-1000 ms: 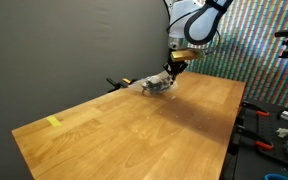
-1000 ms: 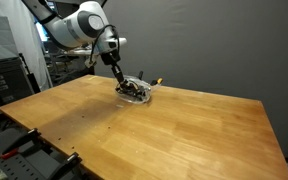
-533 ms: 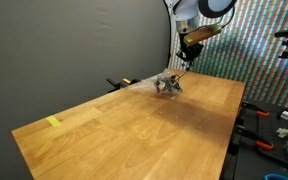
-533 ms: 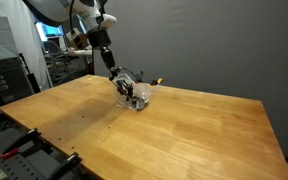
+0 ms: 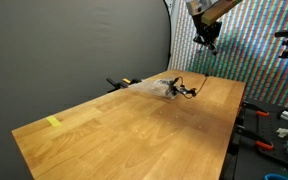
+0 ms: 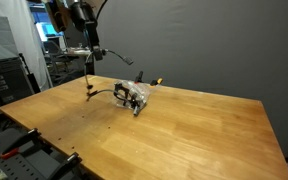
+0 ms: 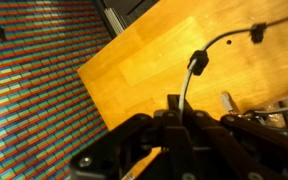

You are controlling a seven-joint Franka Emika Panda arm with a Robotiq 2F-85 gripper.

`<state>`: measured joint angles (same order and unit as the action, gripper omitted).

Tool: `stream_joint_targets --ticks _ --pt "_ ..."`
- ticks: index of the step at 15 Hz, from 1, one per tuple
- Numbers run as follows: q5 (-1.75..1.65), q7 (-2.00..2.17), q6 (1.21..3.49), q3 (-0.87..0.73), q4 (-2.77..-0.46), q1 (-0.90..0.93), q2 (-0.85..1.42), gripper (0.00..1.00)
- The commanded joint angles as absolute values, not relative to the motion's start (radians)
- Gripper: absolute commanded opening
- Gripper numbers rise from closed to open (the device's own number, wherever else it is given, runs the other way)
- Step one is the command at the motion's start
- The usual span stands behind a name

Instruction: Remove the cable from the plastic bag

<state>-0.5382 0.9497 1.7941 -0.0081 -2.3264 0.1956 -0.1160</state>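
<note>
Next, my gripper releases the black cable on the bare wood (image 5: 161, 116) in front of the clear plastic bag. The cable is now raised well above the table.
A clear plastic bag (image 5: 156, 87) lies on the wooden table (image 5: 124, 135) near its far edge; it also shows in an exterior view (image 6: 137, 96) and at the right of the wrist view (image 7: 276, 113). My gripper (image 5: 208, 42) is raised well above the table and shut on a thin light grey cable (image 5: 188, 90). In an exterior view the gripper (image 6: 91, 52) holds the cable (image 6: 102, 90), which hangs down and arcs across to the bag. In the wrist view the cable (image 7: 196, 63) runs out from between the shut fingers (image 7: 174, 108) towards the bag.
A black and yellow tool (image 5: 119, 83) lies at the table's far edge behind the bag, also seen in an exterior view (image 6: 156, 82). A yellow tape strip (image 5: 53, 122) sits near one table corner. Shelves and clutter stand beyond the table edges.
My gripper has risen from the bag and moved sideways away from it, drawing the cable out into a long strand. The bag has shifted slightly and flattened.
</note>
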Motion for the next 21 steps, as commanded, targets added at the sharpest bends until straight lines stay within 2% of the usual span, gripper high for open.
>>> stream_joint_targets --ticks 1,4,17,21 --pt "-0.551 0.871 1.692 0.057 -2.298 0.145 -0.142 0.01" --pt "-0.495 0.785 1.713 0.073 -2.277 0.138 -0.134 0.01" --pt "0.179 0.442 1.688 0.245 -2.027 0.249 -0.050 0.01" --pt "0.322 0.358 1.777 0.274 -1.998 0.273 0.016 0.01"
